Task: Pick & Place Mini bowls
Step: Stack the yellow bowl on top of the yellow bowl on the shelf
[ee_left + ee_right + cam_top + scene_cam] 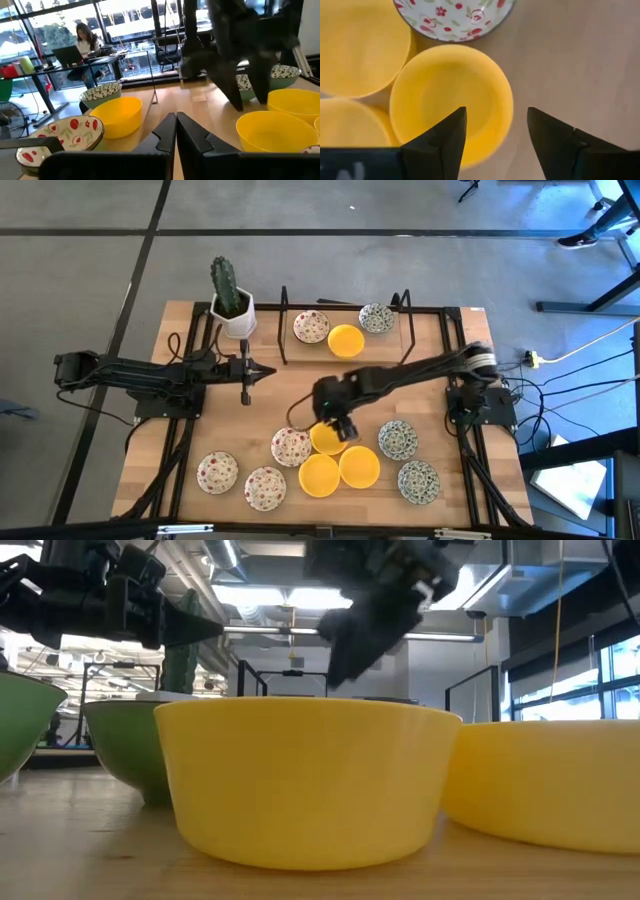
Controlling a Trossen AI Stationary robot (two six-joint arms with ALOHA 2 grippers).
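Note:
The front cluster's farthest yellow bowl has a far-side rim [333, 424] [511, 119] facing away from the other yellow bowls beside it. My right gripper should close there.
Several mini bowls lie on the wooden table [200, 420]. Near the front are red-flowered ones [292, 447], yellow ones [319, 475] and green-patterned ones [398, 439]. At the far edge stand a red-flowered bowl [311, 326], a yellow one [346, 340] and a green-patterned one [377, 318]. My right gripper [340, 428] hangs open, slanting down over a yellow bowl [451, 100]. One finger [455, 135] is over the bowl's hollow, the other [545, 135] over bare wood beside its rim. My left gripper [272, 370] is shut, level, left of centre and holds nothing.
A cactus in a white hexagonal pot [232, 305] stands at the far left corner. Two thin black upright frames [285, 325] [405, 320] flank the far bowls. Bare wood lies between the far bowls and the near cluster. A person sits at a desk [85, 40] beyond the table.

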